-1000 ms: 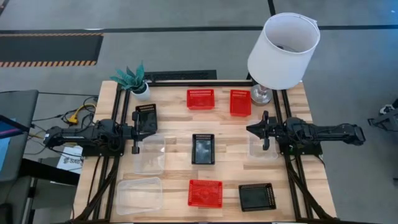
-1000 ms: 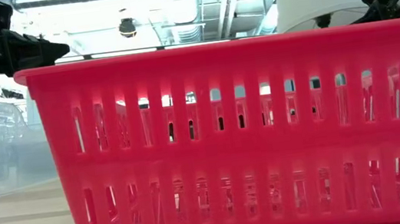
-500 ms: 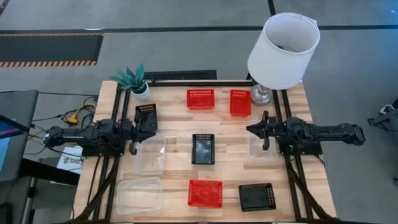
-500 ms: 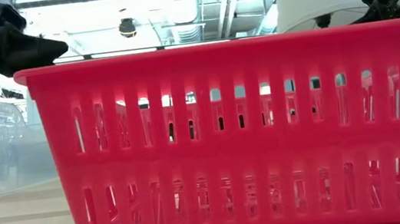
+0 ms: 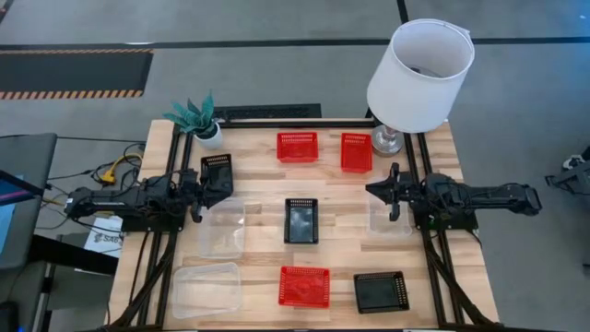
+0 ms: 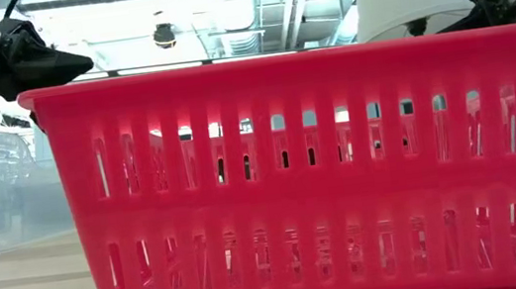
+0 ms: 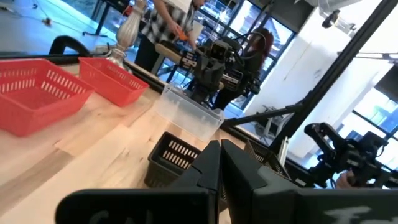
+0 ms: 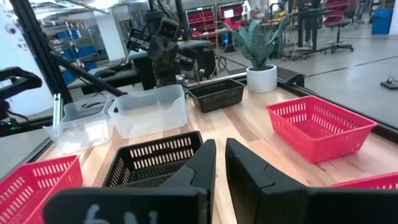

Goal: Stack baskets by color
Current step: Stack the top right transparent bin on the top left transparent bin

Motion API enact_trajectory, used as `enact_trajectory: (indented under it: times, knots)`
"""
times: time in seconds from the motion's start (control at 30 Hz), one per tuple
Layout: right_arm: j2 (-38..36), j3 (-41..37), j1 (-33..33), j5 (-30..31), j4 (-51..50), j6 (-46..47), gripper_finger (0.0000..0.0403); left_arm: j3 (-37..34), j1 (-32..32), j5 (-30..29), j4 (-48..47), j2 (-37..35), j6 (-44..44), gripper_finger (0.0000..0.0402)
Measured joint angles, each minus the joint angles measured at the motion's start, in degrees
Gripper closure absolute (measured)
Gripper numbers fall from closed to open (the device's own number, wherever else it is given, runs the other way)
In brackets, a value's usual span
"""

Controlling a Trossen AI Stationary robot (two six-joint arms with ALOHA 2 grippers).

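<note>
My right gripper should take hold next of the clear basket that is below it, gripping it by the side point(image 5: 369, 217) facing the middle black basket.
Three red baskets point(image 5: 297, 146) point(image 5: 356, 151) point(image 5: 304, 285), three black baskets point(image 5: 218, 172) point(image 5: 300, 219) point(image 5: 381, 291) and three clear baskets point(image 5: 222, 228) point(image 5: 206, 289) point(image 5: 389, 218) sit singly on the wooden table, each on its bottom. My left gripper point(image 5: 201, 189) hovers level at the left edge, shut and empty point(image 7: 220, 167), between a black and a clear basket. My right gripper point(image 5: 369, 192) hovers level at the right edge above a clear basket, its fingers a narrow gap apart point(image 8: 221, 163) with nothing between them. The near red basket point(image 6: 293, 180) fills the low view.
A lamp with a white shade point(image 5: 420, 74) stands at the far right corner. A small potted plant point(image 5: 198, 118) stands at the far left corner. Bare wood lies between the baskets around the table's middle. People show in the room behind the table in the left wrist view.
My left gripper has rolled about the line it points along while staying in place; in the high view its crossbar now looks shorter and tilted. My right arm has just begun to move slightly, and all baskets have kept still.
</note>
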Motion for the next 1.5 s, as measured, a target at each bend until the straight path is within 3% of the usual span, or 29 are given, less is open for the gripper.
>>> enact_trajectory:
  times: [0.4,0.7,0.9,1.07,1.23,1.5]
  knots:
    - [4.6,3.7,0.0,2.2,0.0,-0.4,0.0337,0.0,0.0,-1.3,0.3,0.0,11.3,0.0401]
    - [19.9,17.5,0.0,6.0,-6.5,0.2,0.0266,0.0,0.0,0.0,1.1,0.0,18.4,0.0401]
    - [33.1,33.8,0.0,6.2,-24.1,9.4,0.0206,0.0,0.0,-0.1,1.1,0.0,23.0,0.0401]
    - [44.4,46.3,0.1,6.1,-44.5,25.6,0.0187,0.0,0.0,-1.8,1.1,0.0,25.3,0.0394]
    - [54.5,54.7,1.0,2.2,-57.9,38.8,0.0193,0.0,0.1,-2.6,1.1,0.0,25.4,0.0349]
    - [64.3,62.4,1.2,-3.5,-71.9,41.0,0.0205,0.0,0.1,-3.2,1.1,0.0,26.3,0.0269]
